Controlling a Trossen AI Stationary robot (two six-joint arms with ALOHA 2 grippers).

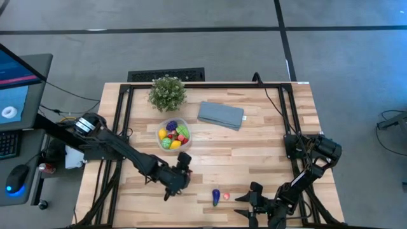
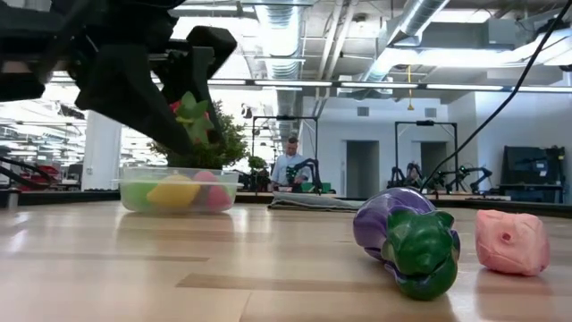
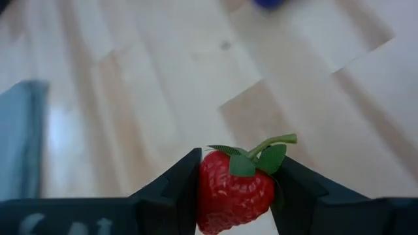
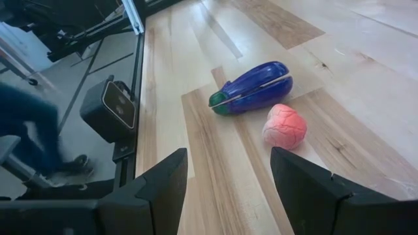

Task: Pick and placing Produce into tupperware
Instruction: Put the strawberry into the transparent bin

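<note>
The left gripper should release the strawberry on the toy pieces in the middle of the tupperware (image 1: 170, 133).
My left gripper (image 1: 183, 164) hangs above the table just near of the tupperware (image 1: 173, 135) and is shut on a red toy strawberry (image 3: 234, 190) with green leaves. The tupperware, a round clear container (image 2: 179, 190), stands on its base and holds several yellow, green, red and purple toy pieces. A purple-blue eggplant (image 1: 216, 196) with a green cap and a pink fruit (image 1: 227, 196) lie on the wood near the near edge. My right gripper (image 4: 228, 176) is open, to the right of those two, with the eggplant (image 4: 251, 88) and pink fruit (image 4: 285, 126) ahead of its fingers. My left gripper pinches the strawberry by its two sides (image 3: 208, 189), one finger (image 3: 176, 189) on each side, with the leafy stem end (image 3: 261, 153) sticking out past the fingertips. The strawberry (image 2: 188, 114) is lifted clear of the table.
A leafy potted plant (image 1: 167, 92) stands at the far edge behind the tupperware, and a folded grey-blue cloth (image 1: 220, 115) lies to its right. Bare wood (image 1: 267, 140) stretches between the tupperware and the right arm. A person (image 2: 290, 165) sits in the room beyond.
</note>
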